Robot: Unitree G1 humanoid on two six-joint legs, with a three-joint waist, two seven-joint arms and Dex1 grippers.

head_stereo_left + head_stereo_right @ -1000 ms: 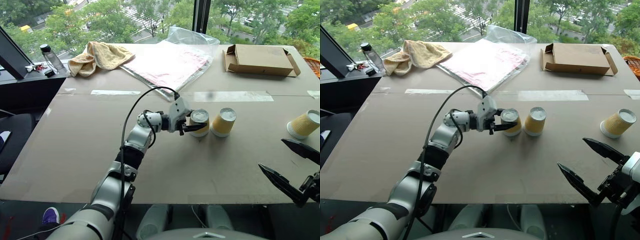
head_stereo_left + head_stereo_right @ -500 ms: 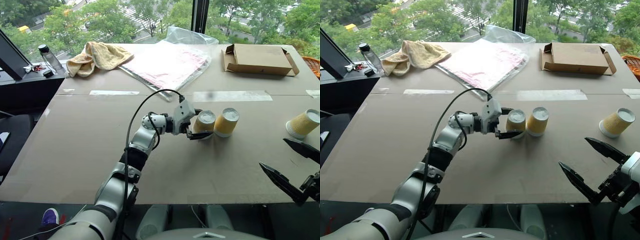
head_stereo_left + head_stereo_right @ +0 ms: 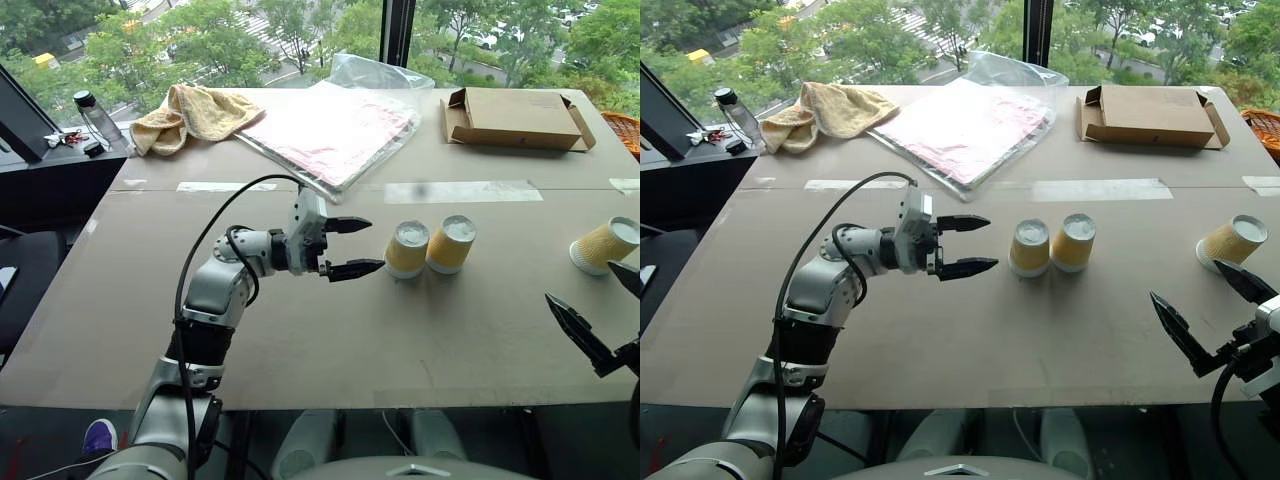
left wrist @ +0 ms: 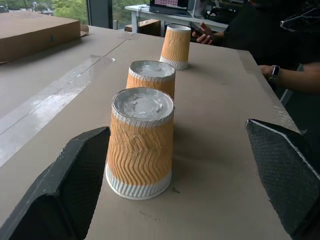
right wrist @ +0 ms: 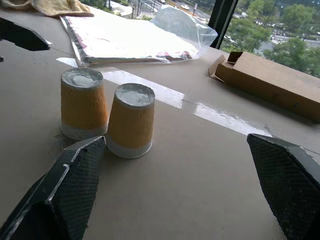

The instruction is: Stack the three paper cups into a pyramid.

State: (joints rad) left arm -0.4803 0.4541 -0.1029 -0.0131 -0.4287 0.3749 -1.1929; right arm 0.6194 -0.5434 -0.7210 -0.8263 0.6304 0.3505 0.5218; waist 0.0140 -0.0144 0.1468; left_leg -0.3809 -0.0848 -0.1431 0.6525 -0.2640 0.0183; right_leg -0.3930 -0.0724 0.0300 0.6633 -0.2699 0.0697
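Note:
Next, my right gripper grips the third cup's upper side (image 3: 613, 240), because that lone cup is to top the two standing together.
Two yellow-tan paper cups stand upside down and side by side at the table's middle, the left cup (image 3: 407, 249) almost touching the right cup (image 3: 451, 243). The third cup (image 3: 604, 246) sits upside down far to the right. My left gripper (image 3: 362, 245) hangs level just left of the left cup, pointing at it, open and empty. In the left wrist view that cup (image 4: 141, 145) stands a little ahead of the spread fingers. My right gripper (image 3: 1186, 280) is open and empty at the front right, near the third cup.
At the back lie a yellow towel (image 3: 195, 112), a plastic bag of pink sheets (image 3: 335, 125) and an open cardboard box (image 3: 515, 118). A bottle (image 3: 97, 113) stands on the ledge at far left. A person's hand (image 4: 205, 36) rests beyond the table's right end.
My left gripper opened, let go of the left cup and drew back to the left. That cup now stands beside the other. My right gripper shifted slightly right.

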